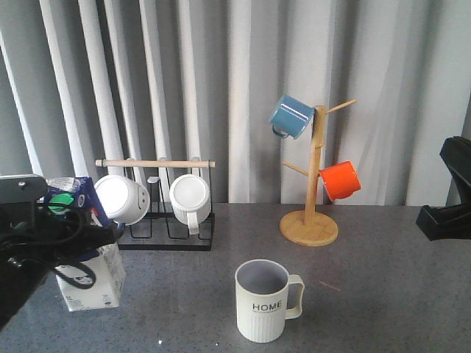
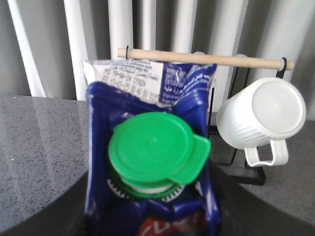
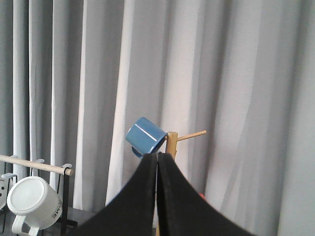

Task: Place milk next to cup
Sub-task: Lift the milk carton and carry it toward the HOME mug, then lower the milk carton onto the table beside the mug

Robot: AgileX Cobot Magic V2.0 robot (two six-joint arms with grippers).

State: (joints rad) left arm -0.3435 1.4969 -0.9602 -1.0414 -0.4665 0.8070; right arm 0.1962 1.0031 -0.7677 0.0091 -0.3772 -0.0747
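The robot's left gripper will release the milk on the table (image 1: 205,338) next to the cup, on the opposite side from the cup's handle.
The milk (image 1: 90,257) is a blue-and-white carton with a green cap, standing slightly tilted at the table's left. My left gripper (image 1: 94,237) is shut on it near the top. In the left wrist view the carton's top and green cap (image 2: 150,147) fill the middle, between the dark fingers (image 2: 44,219) of my left gripper (image 2: 152,223). The cup (image 1: 263,300), a pale ribbed mug lettered "HOME", stands empty front centre, well right of the milk. My right gripper (image 1: 450,193) is at the far right, away from both; its wrist view shows it (image 3: 157,156) shut and empty.
A black wire rack (image 1: 165,224) with a wooden rod holds two white mugs (image 1: 121,198) (image 1: 190,197) just behind and right of the milk. A wooden mug tree (image 1: 316,184) with a blue mug (image 1: 291,116) and an orange mug (image 1: 340,180) stands back right. A curtain hangs behind.
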